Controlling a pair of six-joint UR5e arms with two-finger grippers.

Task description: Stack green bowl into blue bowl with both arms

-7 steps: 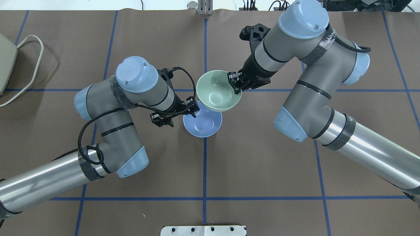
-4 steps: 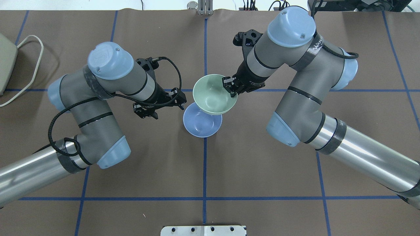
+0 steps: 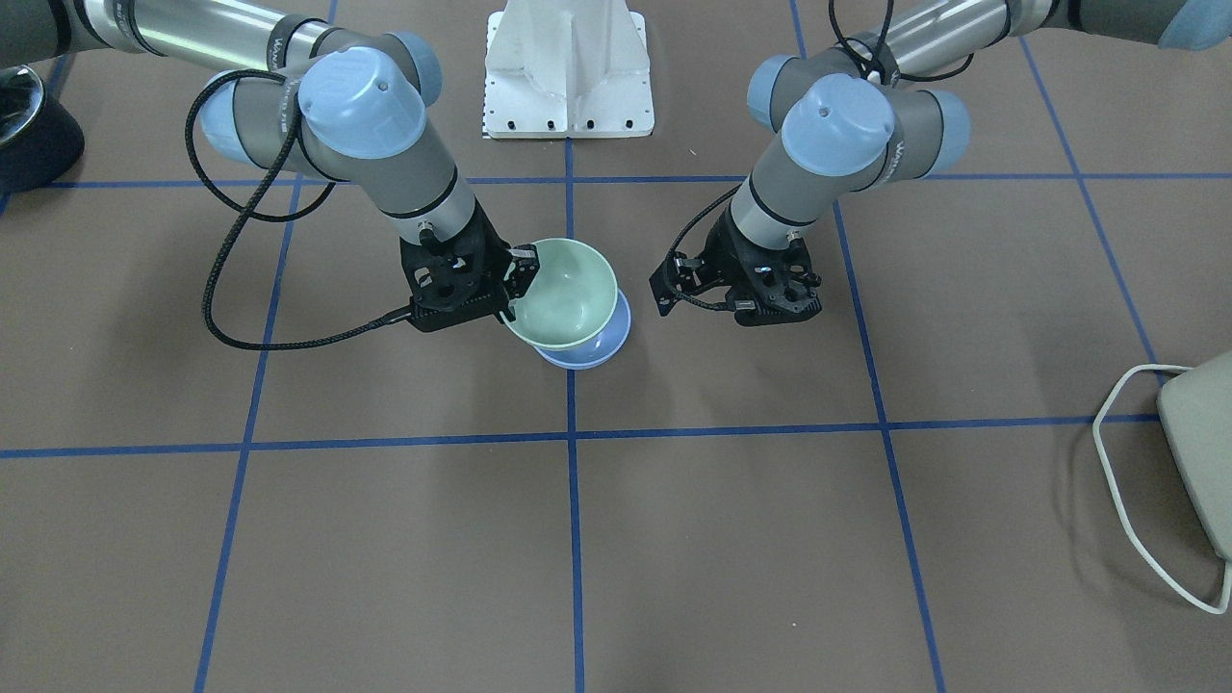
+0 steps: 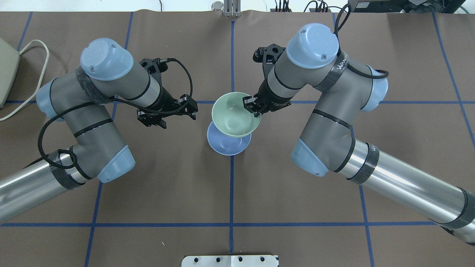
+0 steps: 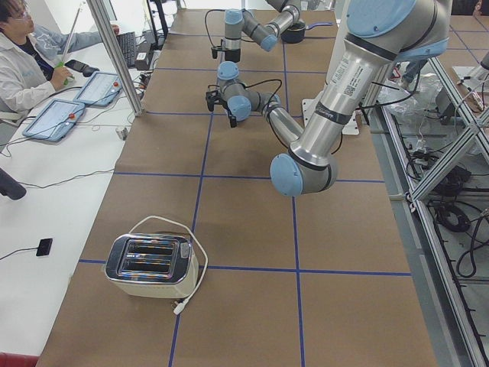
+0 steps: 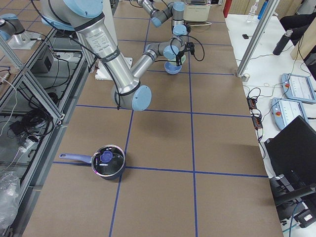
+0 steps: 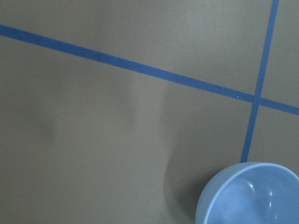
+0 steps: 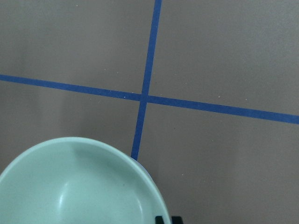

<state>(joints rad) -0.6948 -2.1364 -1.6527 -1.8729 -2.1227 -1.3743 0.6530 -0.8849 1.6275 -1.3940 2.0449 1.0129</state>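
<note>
My right gripper is going to release the green bowl inside the blue bowl on the table's centre line (image 3: 578, 319).
The blue bowl (image 4: 227, 145) sits upright on the table at the centre line. It also shows in the front view (image 3: 606, 348) and the left wrist view (image 7: 250, 196). The green bowl (image 4: 233, 115) hangs tilted just above it and overlaps its far half. It also shows in the front view (image 3: 566, 294) and the right wrist view (image 8: 74, 186). My right gripper (image 4: 252, 106) is shut on the green bowl's right rim (image 3: 520, 271). My left gripper (image 4: 192, 106) is open and empty, a little left of both bowls (image 3: 667, 281).
A cream toaster (image 4: 6, 70) with its cord stands at the far left edge, also seen in the left side view (image 5: 151, 265). A dark pot (image 6: 106, 162) stands far off at the right end. The white pedestal (image 3: 568, 67) is at the robot's base.
My left gripper let go of the blue bowl's rim and drew back to the left. My right gripper carried the green bowl left and nearer, further over the blue bowl.
</note>
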